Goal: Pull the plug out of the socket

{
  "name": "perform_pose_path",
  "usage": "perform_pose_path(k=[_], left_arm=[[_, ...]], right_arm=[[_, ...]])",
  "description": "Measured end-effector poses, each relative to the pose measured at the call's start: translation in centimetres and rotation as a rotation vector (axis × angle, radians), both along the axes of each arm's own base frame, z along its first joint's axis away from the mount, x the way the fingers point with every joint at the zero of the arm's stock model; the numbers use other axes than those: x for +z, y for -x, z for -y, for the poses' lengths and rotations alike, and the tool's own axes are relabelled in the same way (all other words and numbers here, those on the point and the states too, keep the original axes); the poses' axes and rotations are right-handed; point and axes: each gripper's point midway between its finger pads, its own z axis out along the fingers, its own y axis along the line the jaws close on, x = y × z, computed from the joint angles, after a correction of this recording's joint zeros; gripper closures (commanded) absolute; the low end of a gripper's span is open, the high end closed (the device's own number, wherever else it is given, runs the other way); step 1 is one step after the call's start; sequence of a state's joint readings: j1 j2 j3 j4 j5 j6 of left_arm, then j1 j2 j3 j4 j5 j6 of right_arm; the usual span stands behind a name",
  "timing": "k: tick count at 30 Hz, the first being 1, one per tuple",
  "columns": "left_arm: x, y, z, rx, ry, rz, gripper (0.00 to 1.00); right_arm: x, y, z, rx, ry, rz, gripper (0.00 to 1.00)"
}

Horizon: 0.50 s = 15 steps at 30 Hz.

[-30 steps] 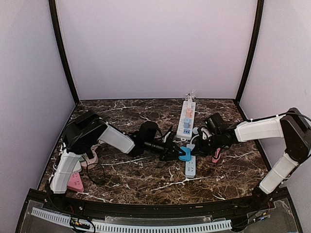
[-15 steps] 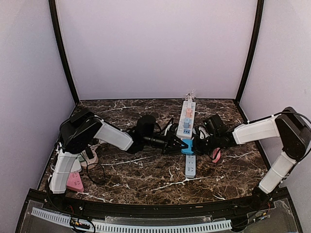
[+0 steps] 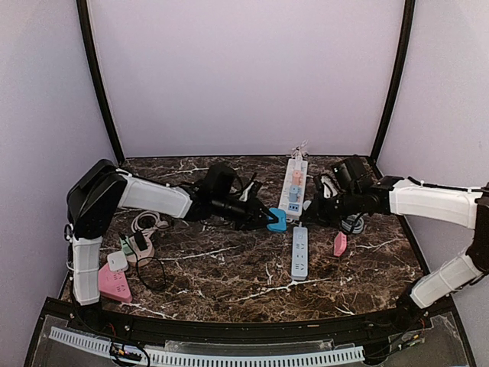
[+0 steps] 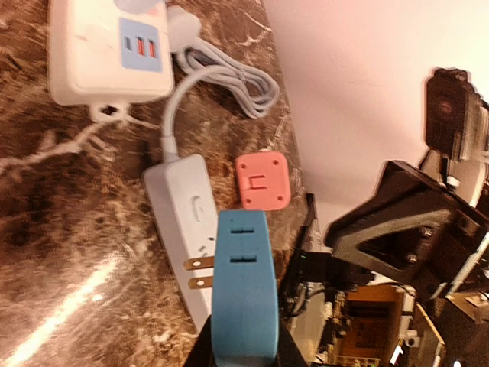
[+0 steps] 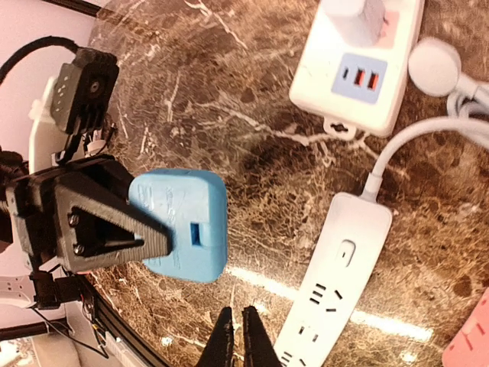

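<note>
My left gripper needs to set the blue plug, now in the air beside the power strip, down and let go of it on the marble (image 3: 170,196) just behind the coiled cable near the pink adapters.
My left gripper (image 3: 269,222) is shut on a blue plug (image 3: 276,220) and holds it in the air, up and left of the small white power strip (image 3: 299,253). In the left wrist view the plug (image 4: 243,290) sits between my jaws with its two bare prongs (image 4: 199,273) out of the strip (image 4: 186,218). My right gripper (image 3: 311,211) is shut and empty, above the strip's cable end. In the right wrist view its tips (image 5: 235,315) hover over bare marble between the plug (image 5: 179,225) and the strip (image 5: 328,290).
A larger white power strip (image 3: 293,187) with pink and blue plugs lies at the back. A pink adapter (image 3: 339,244) lies right of the small strip. Pink adapters (image 3: 114,283) and cables (image 3: 145,229) lie at the left by the wall.
My left gripper has carried the blue plug up and away to the back left, off the small strip. My right gripper has drawn back and up from the strip.
</note>
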State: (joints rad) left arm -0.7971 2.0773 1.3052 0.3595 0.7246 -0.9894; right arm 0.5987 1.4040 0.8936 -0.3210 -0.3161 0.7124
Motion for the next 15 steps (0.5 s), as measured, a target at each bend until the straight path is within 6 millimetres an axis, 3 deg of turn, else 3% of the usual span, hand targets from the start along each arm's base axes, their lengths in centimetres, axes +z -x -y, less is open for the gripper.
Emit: perform_pose_path(k=[3, 7, 11, 15], left_arm=[[0.8, -2.1, -1.3, 0.060, -0.121, 0.081, 1.00], [2.4, -5.0, -3.3, 0.131, -0.283, 0.213, 1.00], [3.0, -7.7, -6.8, 0.203, -0.484, 0.316, 1.00], [2.7, -10.1, -12.1, 0.267, -0.735, 0.384, 1.00]], right_arm=[[2.5, -0.7, 0.4, -0.003, -0.006, 0.075, 0.77], [3.9, -0.7, 1.1, -0.008, 0.007, 0.126, 0.60], [5.1, -0.5, 1.7, -0.012, 0.011, 0.169, 0.47], [6.5, -0.4, 2.1, -0.012, 0.006, 0.218, 0.38]])
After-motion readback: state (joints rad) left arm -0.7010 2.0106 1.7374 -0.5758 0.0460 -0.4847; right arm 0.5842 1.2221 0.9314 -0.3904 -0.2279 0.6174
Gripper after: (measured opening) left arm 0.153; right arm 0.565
